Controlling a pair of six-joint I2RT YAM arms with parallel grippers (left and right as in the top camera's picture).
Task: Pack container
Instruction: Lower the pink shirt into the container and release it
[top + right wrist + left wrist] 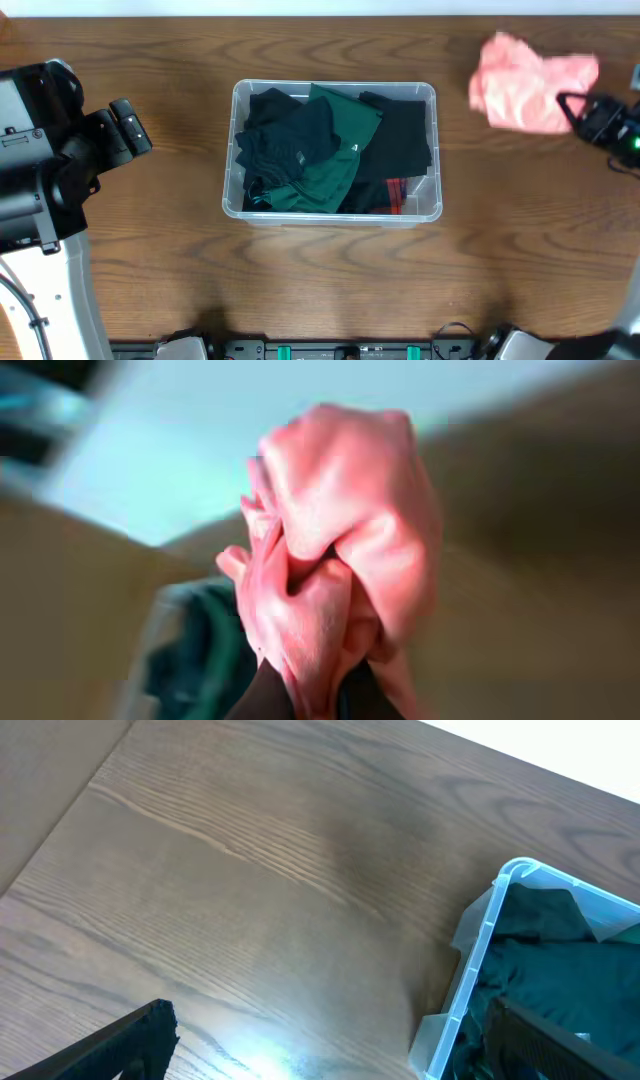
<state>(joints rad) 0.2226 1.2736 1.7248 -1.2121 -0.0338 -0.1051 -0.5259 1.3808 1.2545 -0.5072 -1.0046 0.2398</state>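
Next, my right gripper releases the pink garment on the dark green garment [306, 137] next to the green one in the container. The pink garment is now held up, hanging crumpled.
The clear plastic container [236, 205] stands mid-table, filled with dark green, green and black garments [320, 150]. Its corner shows in the left wrist view [478, 950]. A crumpled pink garment [525, 85] hangs at the far right, held up by my right gripper [575, 108], which is shut on it. In the right wrist view the pink cloth [335, 550] takes up the middle of the frame and is pinched between the dark fingers [310, 700]. My left gripper [128, 125] is open and empty, to the left of the container; its fingertips [330, 1040] frame bare table.
The wooden table [150, 260] runs wide around the container. The left arm's body [40, 150] stands at the left edge. Cables and mounts [340, 350] line the front edge.
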